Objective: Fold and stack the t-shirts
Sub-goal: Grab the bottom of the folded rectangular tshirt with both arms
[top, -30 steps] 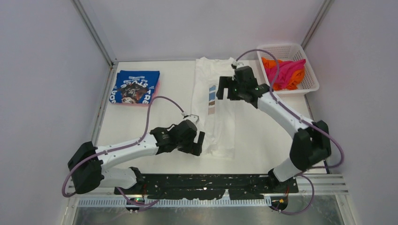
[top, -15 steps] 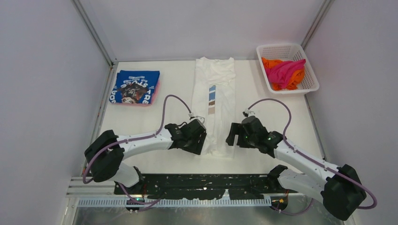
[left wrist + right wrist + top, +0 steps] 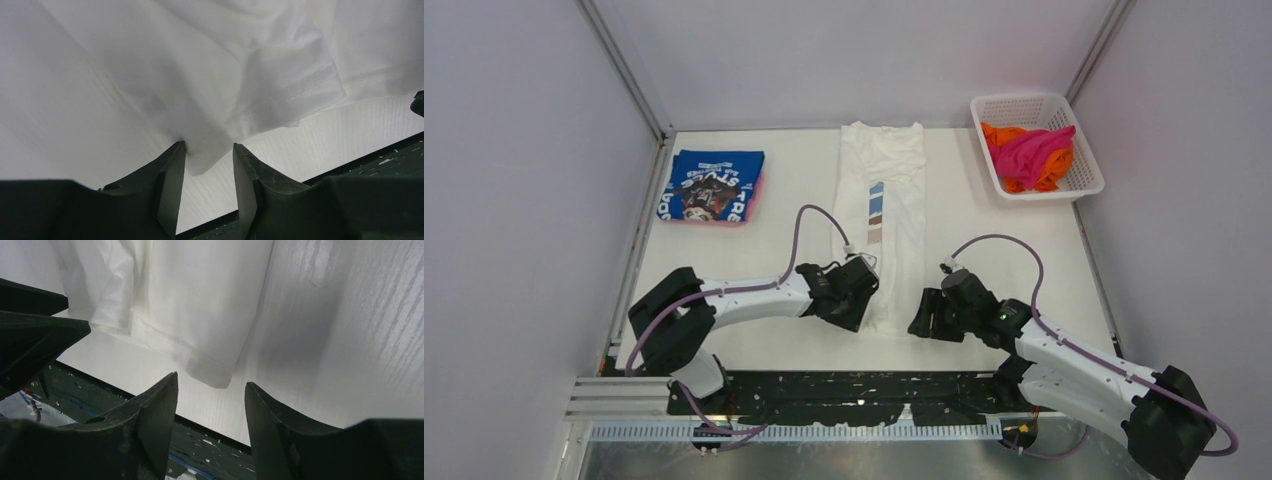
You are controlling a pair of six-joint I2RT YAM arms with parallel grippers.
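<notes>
The hem of the white t-shirt slants inward at the left gripper, so next the right gripper pinches the other corner (image 3: 216, 376) while the left gripper draws the hem wide.
The white t-shirt (image 3: 894, 180) with a brown and blue print lies folded into a long strip down the middle of the table. My left gripper (image 3: 866, 308) is at the near left corner of its hem. In the left wrist view that corner (image 3: 207, 155) pokes between the fingers, and the gripper (image 3: 208, 147) is open with a gap showing. My right gripper (image 3: 921, 318) is at the near right corner. In the right wrist view it (image 3: 211, 381) is open, with the hem corner (image 3: 212, 372) just ahead of its tips. A folded blue t-shirt (image 3: 712, 185) rests on a pink one (image 3: 758, 192).
A white mesh basket (image 3: 1084, 160) at the back right holds a magenta shirt (image 3: 1034, 150) and an orange shirt (image 3: 996, 134). The black base rail (image 3: 864, 390) runs just in front of the hem at the table's near edge. Walls close in left, right and back.
The right arm swung from the shirt's far end down to the near hem. The left gripper slid right onto the hem corner. Both jaws have narrowed.
</notes>
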